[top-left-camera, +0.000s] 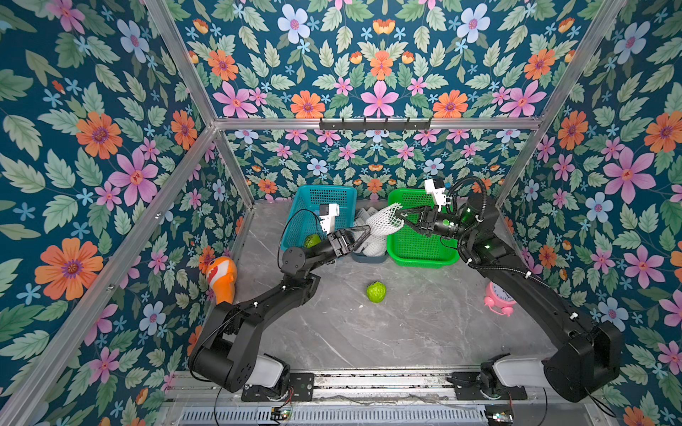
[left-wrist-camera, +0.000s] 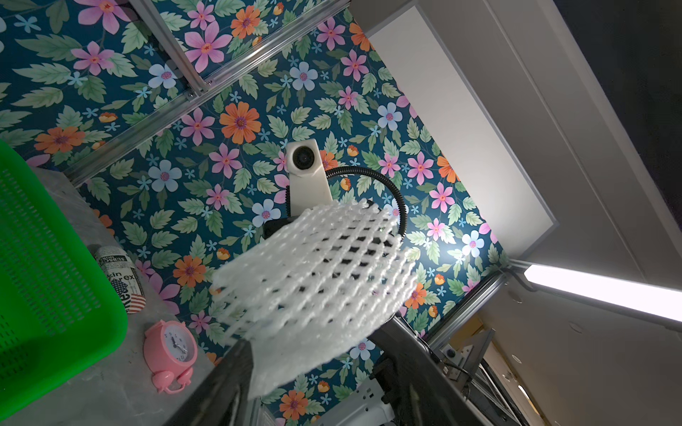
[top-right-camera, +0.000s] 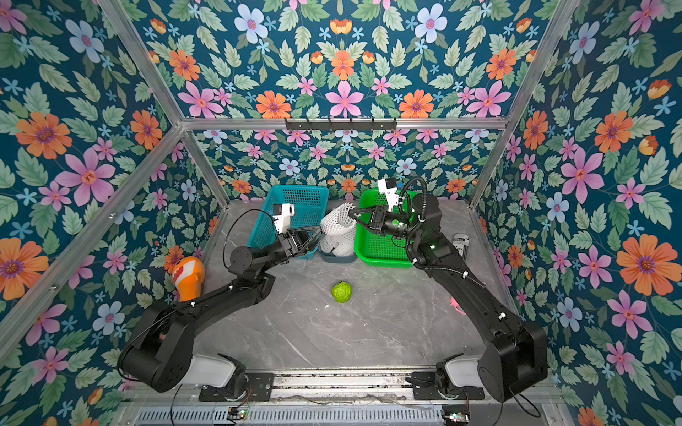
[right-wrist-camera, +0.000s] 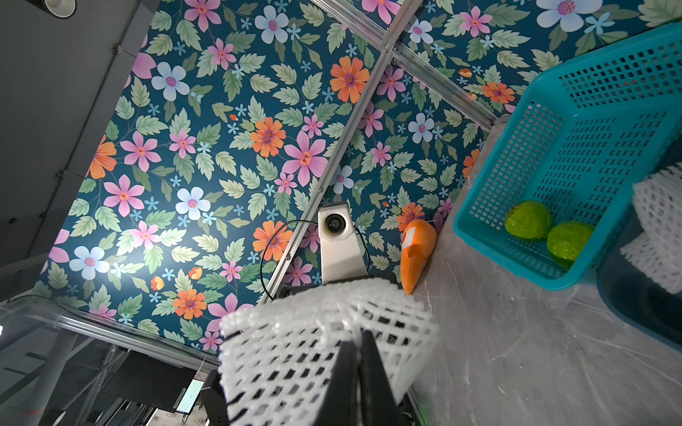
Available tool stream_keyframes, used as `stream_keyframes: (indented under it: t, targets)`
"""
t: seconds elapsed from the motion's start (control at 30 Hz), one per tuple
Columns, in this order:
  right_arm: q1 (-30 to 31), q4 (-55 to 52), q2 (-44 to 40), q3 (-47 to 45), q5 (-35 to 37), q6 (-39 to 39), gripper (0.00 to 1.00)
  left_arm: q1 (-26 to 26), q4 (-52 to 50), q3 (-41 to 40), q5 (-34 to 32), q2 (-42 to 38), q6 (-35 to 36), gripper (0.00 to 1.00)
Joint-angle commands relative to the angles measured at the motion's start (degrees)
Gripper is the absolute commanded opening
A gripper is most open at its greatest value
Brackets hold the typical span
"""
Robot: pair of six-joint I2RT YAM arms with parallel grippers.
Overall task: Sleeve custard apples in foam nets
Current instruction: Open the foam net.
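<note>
My left gripper's finger has the foam net's lower end lying loose against it, so next my left gripper pinches that end (top-left-camera: 374, 227) before my right gripper leaves the upper rim.
A white foam net (top-left-camera: 381, 220) hangs in the air between the two baskets, in both top views (top-right-camera: 337, 225). My right gripper (top-left-camera: 400, 214) is shut on the net's upper rim; in the right wrist view its fingers (right-wrist-camera: 357, 356) pinch the mesh wall. My left gripper (top-left-camera: 365, 236) stands open at the net's lower end, and the net (left-wrist-camera: 317, 280) lies against one finger (left-wrist-camera: 228, 380). One green custard apple (top-left-camera: 376, 291) lies loose on the table. Two more custard apples (right-wrist-camera: 527, 221) (right-wrist-camera: 568, 241) sit in the blue basket (right-wrist-camera: 590, 155).
A green basket (top-left-camera: 420, 247) stands right of a dark grey tray (top-left-camera: 369, 257) that holds more foam nets (right-wrist-camera: 660, 236). An orange fish toy (top-left-camera: 221, 274) leans at the left wall. A pink alarm clock (top-left-camera: 498, 298) and a printed can (left-wrist-camera: 120, 280) stand at the right.
</note>
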Motion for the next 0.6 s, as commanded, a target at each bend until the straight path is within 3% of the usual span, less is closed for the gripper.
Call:
stream_keyframes:
  t: [0.0,0.17,0.33,0.47,0.57]
  targets:
    - [0.06,3.08,0.18,0.02,-0.88,1.54,0.00,0.00,3.89,0.16,0.89,0.30,-1.09,0.76]
    - [0.06,3.92,0.49,-0.63,-1.80,2.19,0.00,0.00,5.51,0.51,0.18,0.96,-1.79,0.72]
    - [0.03,1.83,0.03,-0.85,-1.58,0.58,0.00,0.41,5.25,0.36,0.01,1.01,-1.91,0.46]
    - [-0.06,0.43,-0.35,-0.17,-1.32,-0.44,0.00,1.12,4.12,-0.52,0.15,0.82,-1.82,0.33]
    - [-0.04,-0.36,-0.07,0.48,-1.23,-0.79,0.00,1.31,4.25,-0.80,0.40,0.72,-1.91,0.14]
